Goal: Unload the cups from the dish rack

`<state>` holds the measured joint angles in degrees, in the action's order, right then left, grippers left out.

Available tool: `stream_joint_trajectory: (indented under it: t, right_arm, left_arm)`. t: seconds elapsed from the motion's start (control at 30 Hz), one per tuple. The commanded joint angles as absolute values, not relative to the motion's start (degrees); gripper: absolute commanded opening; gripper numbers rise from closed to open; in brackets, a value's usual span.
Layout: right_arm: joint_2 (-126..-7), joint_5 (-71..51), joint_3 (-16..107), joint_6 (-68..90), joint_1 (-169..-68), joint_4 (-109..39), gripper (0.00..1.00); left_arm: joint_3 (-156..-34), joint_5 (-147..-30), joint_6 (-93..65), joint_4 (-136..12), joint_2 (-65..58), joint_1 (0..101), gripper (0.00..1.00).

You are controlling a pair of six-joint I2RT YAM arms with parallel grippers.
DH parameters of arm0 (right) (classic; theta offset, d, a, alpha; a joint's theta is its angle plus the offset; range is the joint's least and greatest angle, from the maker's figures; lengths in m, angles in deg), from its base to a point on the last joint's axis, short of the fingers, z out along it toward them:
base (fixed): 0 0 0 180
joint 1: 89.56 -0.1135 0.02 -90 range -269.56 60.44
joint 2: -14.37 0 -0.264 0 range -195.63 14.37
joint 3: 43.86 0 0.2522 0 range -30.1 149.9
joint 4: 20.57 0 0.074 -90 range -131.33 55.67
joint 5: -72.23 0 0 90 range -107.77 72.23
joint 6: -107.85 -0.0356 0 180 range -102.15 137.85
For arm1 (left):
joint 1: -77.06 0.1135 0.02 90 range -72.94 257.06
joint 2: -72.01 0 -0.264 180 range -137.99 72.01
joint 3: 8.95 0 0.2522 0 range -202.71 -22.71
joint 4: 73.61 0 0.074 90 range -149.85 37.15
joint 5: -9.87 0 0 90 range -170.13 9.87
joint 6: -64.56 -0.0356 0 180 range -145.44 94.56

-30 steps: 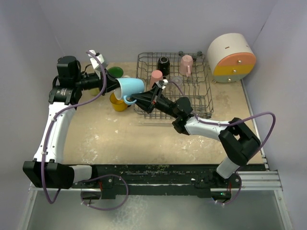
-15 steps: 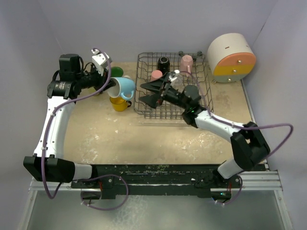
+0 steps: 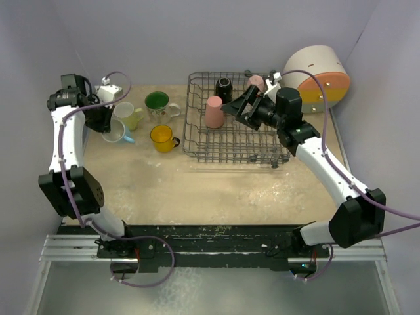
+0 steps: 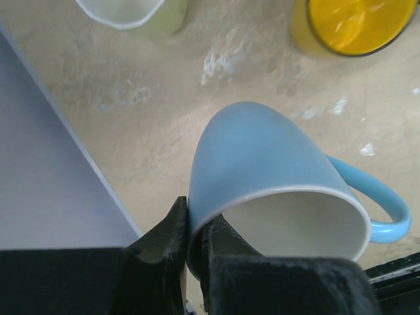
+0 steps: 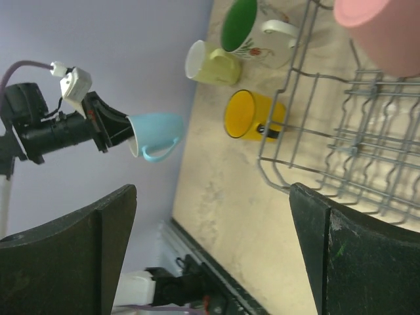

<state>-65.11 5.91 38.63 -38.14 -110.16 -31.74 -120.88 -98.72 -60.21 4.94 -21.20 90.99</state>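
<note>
My left gripper will set the light blue cup down on the table (image 3: 134, 139) (image 4: 220, 85) just left of the yellow mug, nearer to me than the pale yellow-green cup.
My left gripper (image 3: 105, 123) is shut on the rim of the light blue cup (image 3: 121, 133), holding it tilted well above the table near the left wall. In the left wrist view one finger (image 4: 167, 239) is outside the blue cup (image 4: 262, 170) and the other inside. The pale yellow-green cup (image 3: 134, 117), green-inside mug (image 3: 157, 102) and yellow mug (image 3: 162, 136) stand on the table. The dish rack (image 3: 236, 147) holds a salmon tumbler (image 3: 214, 111), a black mug (image 3: 224, 87) and a pink mug (image 3: 256, 81). My right gripper (image 3: 241, 108) hovers open and empty over the rack.
A round cream, orange and yellow drawer box (image 3: 316, 77) stands at the back right beside the rack. The purple wall runs close along the table's left edge (image 4: 65, 197). The right wrist view shows the rack's wire corner (image 5: 282, 164) and the yellow mug (image 5: 246, 113) beside it.
The right gripper opened, let go of the blue cup and drew back right over the rack. The left arm swung the blue cup left and down toward the table's left side.
</note>
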Motion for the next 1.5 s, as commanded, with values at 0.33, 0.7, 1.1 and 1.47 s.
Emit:
stream_joint_trajectory:
  t: [0.33,0.7,1.1,1.47]
  right_arm:
    - [-65.1,-2.4,41.5,-21.5,-110.2,-44.2,1.00]
    - [-64.3,-1.6,41.4,-19.5,-110.2,-48.6,1.00]
    - [-66.4,-6.3,44.0,-16.8,-110.3,-48.1,1.00]
    - [-84.8,-26.8,62.0,-6.8,-115.8,-54.7,1.00]
  left_arm:
    - [-119.8,-95.2,-56.0,-3.4,-34.8,91.3,0.00]
    - [-119.9,-98.5,-45.0,-7.4,-41.8,91.2,0.00]
    - [-122.5,-99.3,-37.4,-7.6,-43.4,91.2,0.26]
    - [-123.6,-99.9,-37.5,-7.5,-33.7,91.2,0.50]
